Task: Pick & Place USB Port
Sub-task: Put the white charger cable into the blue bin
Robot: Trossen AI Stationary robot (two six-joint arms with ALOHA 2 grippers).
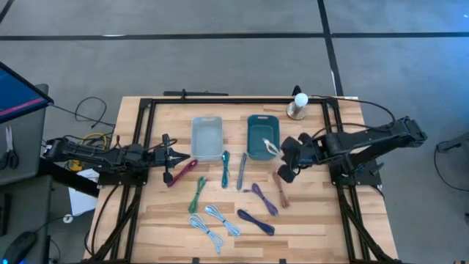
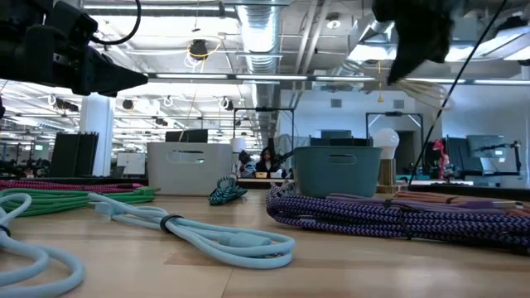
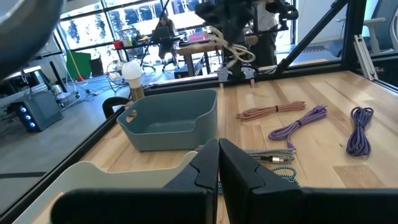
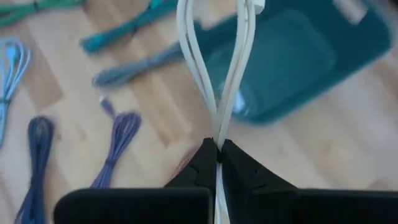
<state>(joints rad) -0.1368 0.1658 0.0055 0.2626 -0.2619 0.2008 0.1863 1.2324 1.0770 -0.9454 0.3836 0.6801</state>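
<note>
Next, my right gripper releases the white USB cable into the teal bin (image 1: 259, 139) (image 4: 270, 55), with one end sticking out over the bin's left rim.
A white USB cable (image 4: 233, 74) is lifted off the table, and my right gripper (image 4: 217, 149) is shut on it. In the high view my right gripper (image 1: 287, 155) is at the right edge of the teal bin (image 1: 262, 136), with the cable (image 1: 271, 147) over the bin. A light grey bin (image 1: 207, 137) stands to its left. My left gripper (image 1: 174, 156) waits shut, holding nothing, at the table's left, near a maroon cable (image 1: 183, 172). In its wrist view my left gripper (image 3: 217, 158) points level toward the teal bin (image 3: 168, 121). My right gripper pinches the white cable's doubled strands (image 4: 219, 127) between its two fingertips. The fingers slant down from the table's right side. The strands run out past the fingertips as a narrow loop over the teal bin (image 4: 298, 56), clear of the table.
Several coiled cables lie on the wooden table in front of the bins: green (image 1: 198, 194), teal (image 1: 226, 169), grey (image 1: 242, 169), purple (image 1: 264, 198), brown (image 1: 281, 189), dark blue (image 1: 255, 221), light blue (image 1: 216, 224). A white-bulbed lamp (image 1: 299, 105) stands at the far edge.
</note>
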